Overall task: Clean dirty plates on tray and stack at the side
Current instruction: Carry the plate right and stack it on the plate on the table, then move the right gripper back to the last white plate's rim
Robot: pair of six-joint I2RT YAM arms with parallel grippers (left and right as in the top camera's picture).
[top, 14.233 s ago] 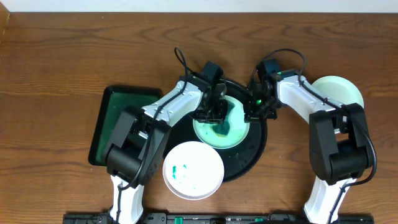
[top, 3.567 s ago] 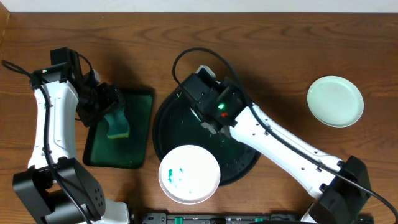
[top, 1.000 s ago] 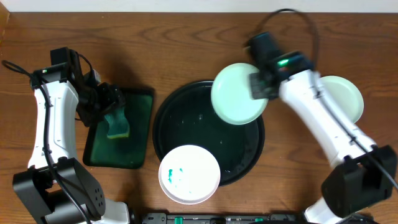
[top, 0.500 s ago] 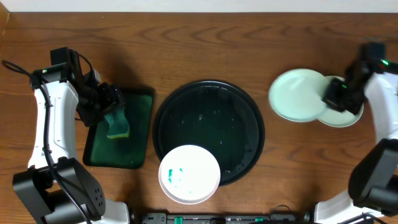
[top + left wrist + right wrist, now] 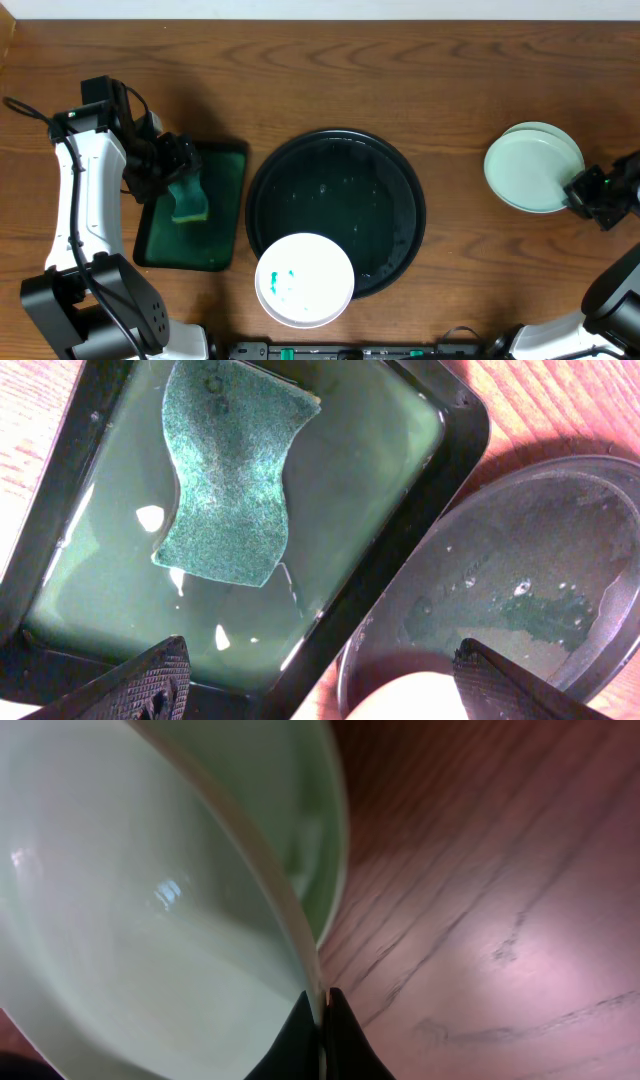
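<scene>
The upper plate goes next on the lower white plate (image 5: 530,166). Next, I set it down squarely on top with my right gripper.
A clean white plate (image 5: 525,170) lies tilted over a second white plate (image 5: 562,136) at the table's right side. My right gripper (image 5: 582,190) is shut on the upper plate's near rim (image 5: 290,935); the lower plate (image 5: 318,830) shows just beyond it. A third plate (image 5: 305,280) with teal specks sits at the front edge of the black tray (image 5: 340,165). My left gripper (image 5: 172,165) hangs open over the green tray (image 5: 225,215), above a green sponge (image 5: 230,470), with nothing between its fingers (image 5: 160,678).
The green tray (image 5: 420,510) holds shallow liquid and stands just left of the black tray (image 5: 500,580). Bare wooden table lies between the black tray and the two plates at the right.
My right arm has carried the clean plate from above the black tray's back right over to the plate at the right side. The left arm has moved from the black tray to above the green tray.
</scene>
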